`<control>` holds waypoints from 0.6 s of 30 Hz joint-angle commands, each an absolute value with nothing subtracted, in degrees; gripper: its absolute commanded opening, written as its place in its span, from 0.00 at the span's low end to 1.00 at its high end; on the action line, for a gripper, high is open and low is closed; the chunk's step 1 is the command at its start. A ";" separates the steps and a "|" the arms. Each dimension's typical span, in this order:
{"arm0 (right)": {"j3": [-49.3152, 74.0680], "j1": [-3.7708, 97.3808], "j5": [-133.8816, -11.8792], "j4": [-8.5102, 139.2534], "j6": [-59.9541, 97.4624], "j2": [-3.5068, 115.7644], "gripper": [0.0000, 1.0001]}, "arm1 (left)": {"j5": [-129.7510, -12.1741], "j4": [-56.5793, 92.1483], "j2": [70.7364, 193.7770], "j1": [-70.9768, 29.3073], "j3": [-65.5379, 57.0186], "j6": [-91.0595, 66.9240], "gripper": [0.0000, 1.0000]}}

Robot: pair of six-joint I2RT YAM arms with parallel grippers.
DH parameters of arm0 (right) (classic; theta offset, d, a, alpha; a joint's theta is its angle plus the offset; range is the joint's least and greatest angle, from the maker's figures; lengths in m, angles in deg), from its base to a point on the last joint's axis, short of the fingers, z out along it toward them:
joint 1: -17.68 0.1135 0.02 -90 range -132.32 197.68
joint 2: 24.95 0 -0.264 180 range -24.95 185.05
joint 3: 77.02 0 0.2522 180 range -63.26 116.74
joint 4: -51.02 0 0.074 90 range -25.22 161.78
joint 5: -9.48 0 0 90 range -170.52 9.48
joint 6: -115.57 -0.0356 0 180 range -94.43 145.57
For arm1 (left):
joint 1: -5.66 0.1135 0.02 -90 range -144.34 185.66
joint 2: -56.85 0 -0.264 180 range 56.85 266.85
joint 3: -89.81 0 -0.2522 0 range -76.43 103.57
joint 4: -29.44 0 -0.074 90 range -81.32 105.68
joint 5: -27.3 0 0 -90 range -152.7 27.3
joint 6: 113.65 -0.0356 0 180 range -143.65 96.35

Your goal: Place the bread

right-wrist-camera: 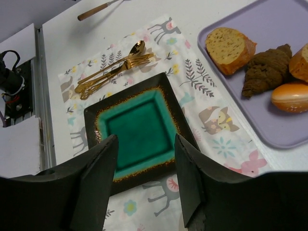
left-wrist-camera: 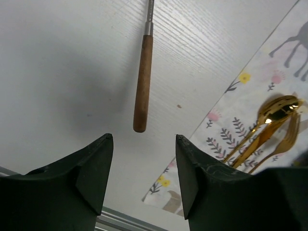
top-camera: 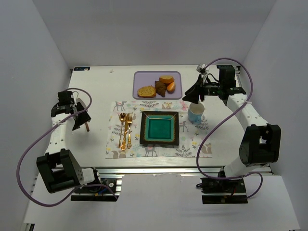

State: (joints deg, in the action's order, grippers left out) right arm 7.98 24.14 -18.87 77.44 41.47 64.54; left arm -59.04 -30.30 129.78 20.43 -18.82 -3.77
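Next, I move my left gripper to the wooden-handled utensil and close it around the middle of its brown handle (top-camera: 86, 124) (left-wrist-camera: 145, 70), toward the metal neck.
The bread (top-camera: 146, 91) is a golden-tan slice lying at the left of the lilac tray (top-camera: 139, 78); it also shows in the right wrist view (right-wrist-camera: 229, 48). The square teal plate (top-camera: 160, 127) sits bare on the patterned placemat (top-camera: 192, 144), and shows in the right wrist view (right-wrist-camera: 139, 130). My right gripper (top-camera: 193, 94) is open and empty, raised at the tray's right end, above the blue cup (top-camera: 196, 114); in its own view (right-wrist-camera: 146, 144) it hangs over the plate. My left gripper (top-camera: 80, 117) is open and empty at the far left.
A dark brown chunk (top-camera: 160, 88), an orange glossy roll and a second bread slice (top-camera: 169, 83) share the tray. Gold cutlery (top-camera: 125, 130) lies on the mat left of the plate. A wooden-handled utensil (left-wrist-camera: 143, 82) lies on the table just ahead of my left gripper (left-wrist-camera: 144, 139).
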 commanded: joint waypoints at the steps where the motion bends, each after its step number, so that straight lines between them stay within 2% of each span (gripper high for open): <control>1: 6.53 24.27 -17.68 79.01 42.97 63.11 0.56 | -58.93 -28.10 132.34 21.48 -19.91 -9.41 0.65; 12: 7.14 24.18 -16.28 79.98 42.36 64.78 0.58 | -62.17 -19.74 144.64 22.98 -17.46 -11.96 0.62; 18: 8.02 24.18 -16.19 79.89 41.74 65.84 0.60 | -62.61 -16.58 148.61 22.89 -17.98 -12.22 0.55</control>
